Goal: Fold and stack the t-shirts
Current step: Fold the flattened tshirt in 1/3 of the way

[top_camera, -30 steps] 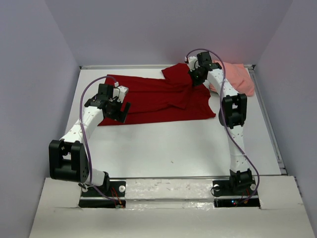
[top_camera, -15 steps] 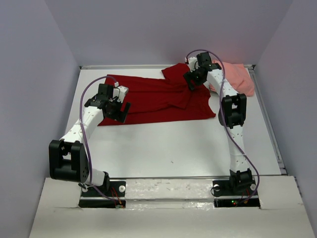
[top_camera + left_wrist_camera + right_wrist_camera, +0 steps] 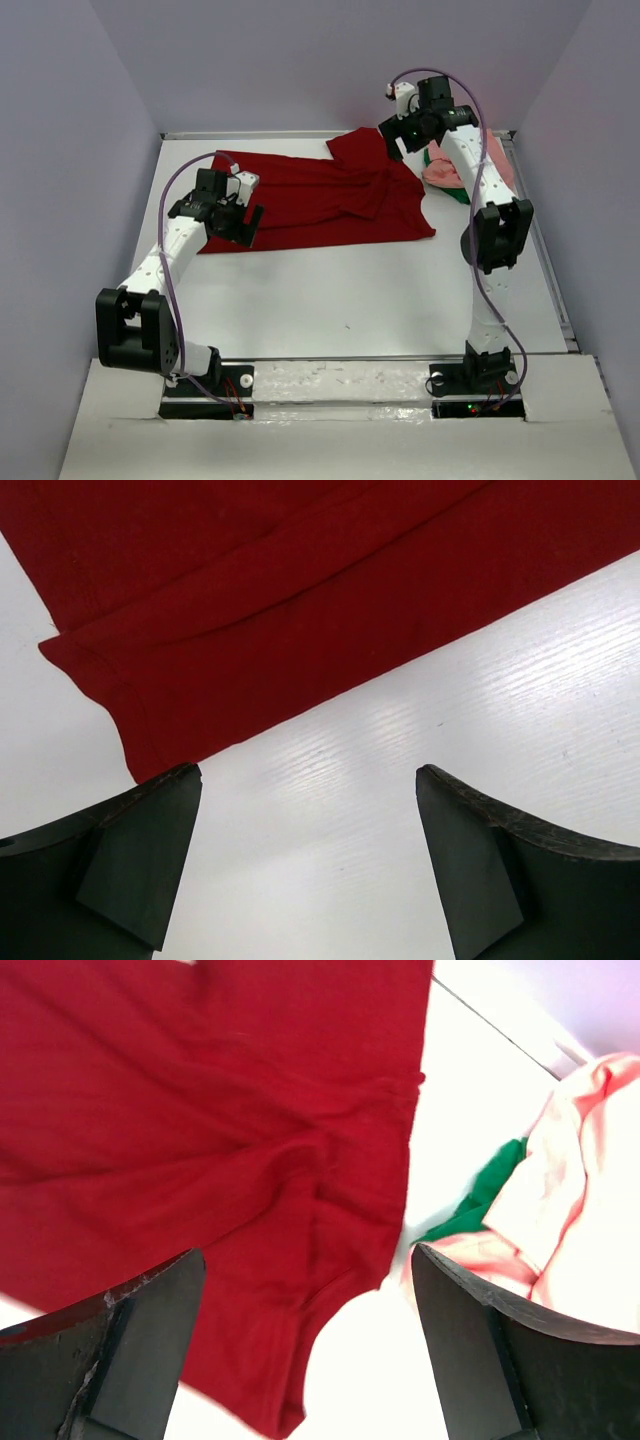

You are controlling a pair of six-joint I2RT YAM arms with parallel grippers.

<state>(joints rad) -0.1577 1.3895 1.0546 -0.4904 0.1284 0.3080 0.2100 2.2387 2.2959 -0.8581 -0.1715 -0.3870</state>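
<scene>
The near corner of the folded-over flap [image 3: 372, 218] on the dark red t-shirt is next, and my right gripper should go to it and close there.
A dark red t-shirt [image 3: 320, 198] lies spread across the far middle of the table, with its right part folded over and creased. My left gripper [image 3: 233, 227] hangs open over its near left hem; the left wrist view shows that red hem [image 3: 300, 600] just beyond the empty gripper [image 3: 308, 860]. Lifted above the shirt's far right corner, my right gripper [image 3: 396, 135] is open and holds nothing. In the right wrist view the red cloth [image 3: 200, 1140] lies below the gripper [image 3: 308, 1350]. A crumpled salmon pink t-shirt [image 3: 446, 172] [image 3: 590, 1210] with a bit of green fabric [image 3: 457, 195] [image 3: 490, 1195] sits at the back right.
The white table [image 3: 340, 290] is walled by grey panels on the left, back and right. A raised rail [image 3: 540, 240] runs along the right edge. Both arm bases stand at the near edge.
My right gripper has opened, let go of the red shirt, and risen up and back to the right, uncovering the pink and green cloth. The left arm has not moved.
</scene>
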